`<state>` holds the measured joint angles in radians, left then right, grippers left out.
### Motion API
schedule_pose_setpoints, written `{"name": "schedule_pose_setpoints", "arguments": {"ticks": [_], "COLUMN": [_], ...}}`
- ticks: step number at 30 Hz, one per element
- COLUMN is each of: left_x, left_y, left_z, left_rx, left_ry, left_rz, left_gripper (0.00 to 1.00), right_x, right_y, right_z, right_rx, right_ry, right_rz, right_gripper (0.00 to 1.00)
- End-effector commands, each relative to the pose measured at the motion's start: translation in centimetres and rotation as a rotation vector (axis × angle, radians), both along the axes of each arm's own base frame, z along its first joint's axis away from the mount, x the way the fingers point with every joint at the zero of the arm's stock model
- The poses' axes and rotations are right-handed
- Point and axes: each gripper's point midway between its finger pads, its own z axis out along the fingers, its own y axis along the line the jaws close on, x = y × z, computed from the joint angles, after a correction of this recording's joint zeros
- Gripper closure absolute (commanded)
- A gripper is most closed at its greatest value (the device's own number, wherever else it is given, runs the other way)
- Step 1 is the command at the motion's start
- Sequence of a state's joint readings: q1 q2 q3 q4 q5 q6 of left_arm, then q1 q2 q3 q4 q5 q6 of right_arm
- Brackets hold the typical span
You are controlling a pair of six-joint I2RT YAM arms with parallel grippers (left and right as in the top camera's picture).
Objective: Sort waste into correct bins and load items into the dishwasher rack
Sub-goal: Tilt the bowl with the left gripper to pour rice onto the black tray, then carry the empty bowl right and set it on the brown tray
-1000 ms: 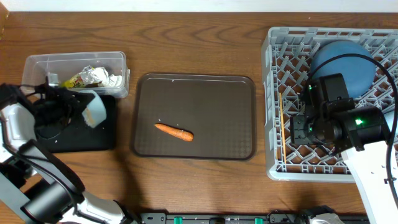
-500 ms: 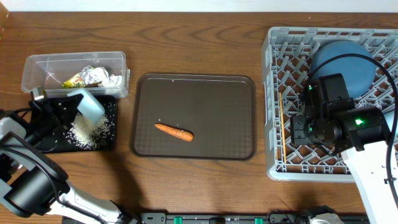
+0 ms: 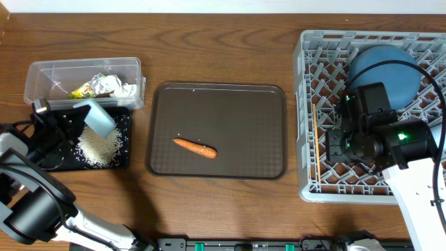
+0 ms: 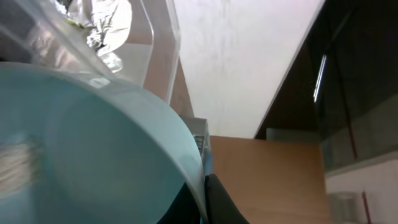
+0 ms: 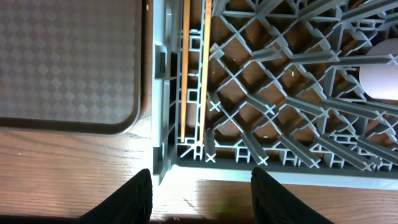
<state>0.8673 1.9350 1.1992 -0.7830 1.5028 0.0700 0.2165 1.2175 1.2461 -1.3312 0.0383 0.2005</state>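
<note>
I need to use my left gripper to set the small pale-blue bowl down on the brown tray [image 3: 227,132], beside the end of the carrot on the rack side. The bowl is now tilted over the black tray.
My left gripper [image 3: 81,121] is shut on the rim of the small pale-blue bowl [image 3: 98,117], held tilted over the shallow black tray [image 3: 122,159]. A heap of white rice [image 3: 101,145] lies on that tray. In the left wrist view the bowl [image 4: 93,149] fills the lower left, with the jaws [image 4: 204,190] pinching its rim. The clear tub [image 3: 42,73] holds tissue [image 3: 124,88] and the yellow wrapper [image 3: 87,88]. The orange carrot [image 3: 195,147] lies on the brown tray. My right gripper [image 5: 202,199] is open and empty over the grey rack [image 3: 306,104], which holds the blue dish [image 3: 380,66] and chopsticks [image 5: 185,68].
The brown serving tray [image 3: 216,94] lies between the bins and the rack; it also shows in the right wrist view [image 5: 62,56]. A pale rounded thing [image 5: 385,81] sits in the rack at the right edge. The rack's front wall [image 5: 280,165] is just ahead of my right fingers.
The left gripper has tipped the bowl over the black tray, and rice now lies heaped there. Since half a second ago little has moved. The right arm has not moved.
</note>
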Motion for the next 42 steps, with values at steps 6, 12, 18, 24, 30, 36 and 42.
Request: {"name": "schedule_pose_setpoints", "arguments": {"ticks": [6, 12, 18, 24, 30, 36, 42], "left_x": [-0.2, -0.6, -0.7, -0.7, -0.8, -1.6, -1.7], "left_y": [0.8, 1.0, 1.1, 1.2, 0.8, -0.6, -3.8], "left_z": [0.2, -0.3, -0.1, 0.8, 1.0, 2.4, 5.3], "left_rx": [-0.087, -0.099, -0.117, -0.156, -0.149, -0.116, -0.003], "left_ry": [0.030, 0.083, 0.085, 0.054, 0.032, 0.004, -0.030], "left_rz": [0.034, 0.048, 0.052, 0.056, 0.047, 0.030, -0.048], "left_gripper": [0.94, 0.94, 0.94, 0.94, 0.94, 0.94, 0.94], "right_x": [-0.1, -0.1, -0.1, -0.2, -0.1, -0.1, -0.1], "right_y": [-0.5, -0.5, -0.5, -0.5, -0.5, -0.6, -0.7], "right_z": [-0.2, -0.2, -0.2, -0.3, -0.2, -0.2, -0.2], "right_rx": [-0.011, -0.011, -0.011, -0.013, -0.012, -0.015, -0.018], "right_ry": [0.010, 0.010, 0.010, 0.015, 0.013, 0.012, 0.012], "right_rz": [-0.020, -0.020, -0.020, -0.020, -0.020, -0.021, -0.026], "right_gripper": [0.50, 0.50, 0.50, 0.50, 0.50, 0.50, 0.50]}}
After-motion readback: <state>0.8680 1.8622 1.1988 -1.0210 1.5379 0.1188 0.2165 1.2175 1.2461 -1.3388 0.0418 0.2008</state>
